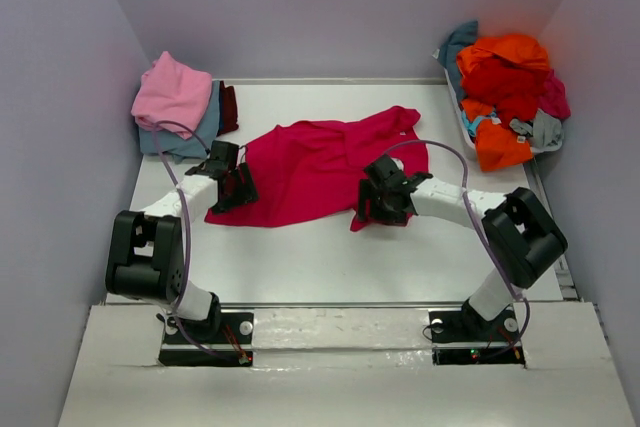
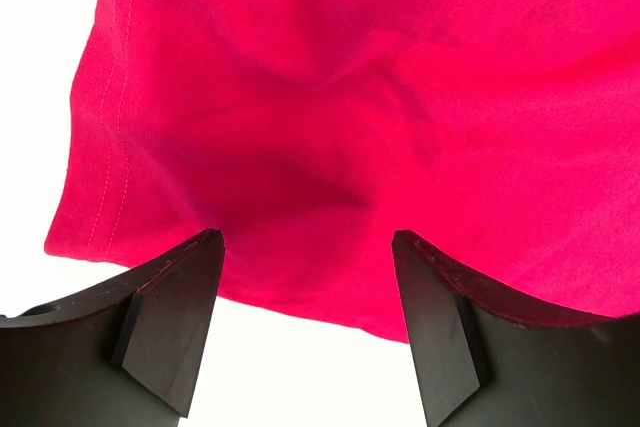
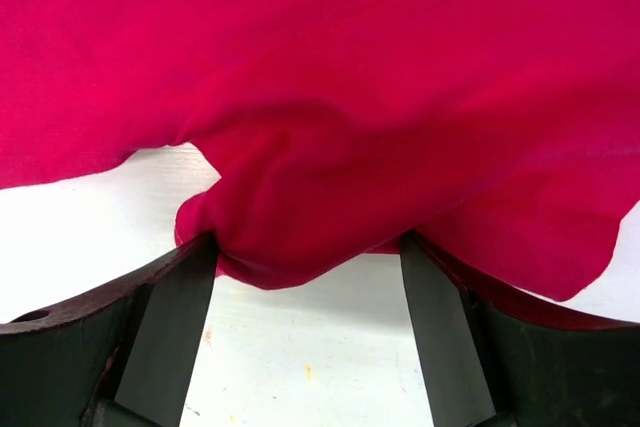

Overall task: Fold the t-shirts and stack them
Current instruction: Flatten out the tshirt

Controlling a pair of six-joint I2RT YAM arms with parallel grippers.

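Observation:
The t-shirt's lower edge is loose and rumpled, so my left gripper will pinch it nearer the t-shirt's stitched corner (image 2: pixel 236 249) before both grippers pull it tight.
A magenta-red t-shirt (image 1: pixel 320 162) lies spread and rumpled across the middle of the table. My left gripper (image 1: pixel 236 190) is open over the shirt's left lower edge; in the left wrist view the hem (image 2: pixel 300 297) runs between the two fingertips (image 2: pixel 175 297), with nothing pinched. At the shirt's right lower edge, my right gripper (image 1: pixel 383 205) is open too. A bunched fold of cloth (image 3: pixel 290 237) sits at the tips of its spread fingers (image 3: pixel 170 327), and the table shows between them.
A stack of folded t-shirts, pink on top of dusty blue and maroon (image 1: pixel 175 102), sits at the back left corner. A heap of orange, red, teal and grey t-shirts (image 1: pixel 508 92) fills a bin at the back right. Walls close in on three sides.

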